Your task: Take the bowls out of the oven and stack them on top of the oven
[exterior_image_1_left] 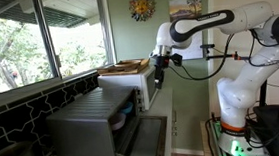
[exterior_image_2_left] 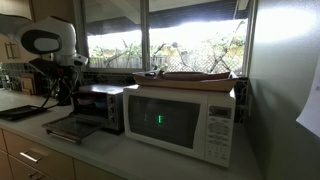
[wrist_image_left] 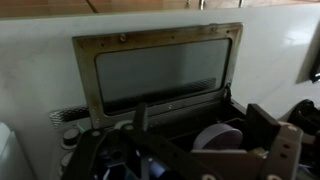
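The robot's gripper should next move into the open oven and close on the lilac-purple bowl's rim (exterior_image_1_left: 124,115) (wrist_image_left: 197,135), on the side toward the white microwave.
The grey brushed-metal oven (exterior_image_1_left: 83,125) stands on the counter with its front door (wrist_image_left: 160,68) dropped open; it also shows in an exterior view (exterior_image_2_left: 100,106). In the wrist view a lilac-purple bowl (wrist_image_left: 222,135) sits inside the oven cavity, just behind the door hinge. My gripper (wrist_image_left: 203,140) is open and empty, hanging above the open door with the bowl showing between its fingers. It appears in both exterior views (exterior_image_1_left: 159,72) (exterior_image_2_left: 64,90), in front of the oven. The lilac-purple bowl shows inside the oven in an exterior view.
A white microwave (exterior_image_2_left: 185,122) stands right beside the oven, with a flat tray (exterior_image_1_left: 124,66) on top. Windows run behind the counter. Cabinet drawers (exterior_image_2_left: 30,157) sit below the counter edge.
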You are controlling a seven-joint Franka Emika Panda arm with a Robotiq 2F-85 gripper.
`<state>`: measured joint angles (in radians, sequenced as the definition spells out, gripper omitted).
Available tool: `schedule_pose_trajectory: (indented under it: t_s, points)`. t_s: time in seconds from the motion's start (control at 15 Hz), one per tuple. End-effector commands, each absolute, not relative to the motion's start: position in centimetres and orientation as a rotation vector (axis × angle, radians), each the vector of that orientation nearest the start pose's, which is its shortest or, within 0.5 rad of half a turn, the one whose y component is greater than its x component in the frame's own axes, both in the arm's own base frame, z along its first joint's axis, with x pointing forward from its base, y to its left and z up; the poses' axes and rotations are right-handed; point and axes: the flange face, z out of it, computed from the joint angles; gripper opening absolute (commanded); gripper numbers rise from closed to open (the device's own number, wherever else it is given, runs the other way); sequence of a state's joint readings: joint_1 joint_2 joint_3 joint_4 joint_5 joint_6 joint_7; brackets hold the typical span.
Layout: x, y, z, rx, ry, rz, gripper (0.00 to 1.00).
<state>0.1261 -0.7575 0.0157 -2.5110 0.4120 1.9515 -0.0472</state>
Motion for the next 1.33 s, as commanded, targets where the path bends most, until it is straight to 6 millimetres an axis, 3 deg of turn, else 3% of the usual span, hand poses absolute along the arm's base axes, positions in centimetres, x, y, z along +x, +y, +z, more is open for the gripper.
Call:
schedule_pose_trajectory:
  t_s: [0.0,0.4,1.27]
  points:
    - [37.0,11.5,51.1,-2.615,0.031,-0.236,1.00]
    - [40.1,14.7,46.4,-2.503,0.393,-0.302,1.00]
    - [39.9,17.2,41.6,-2.241,0.613,-0.450,1.00]
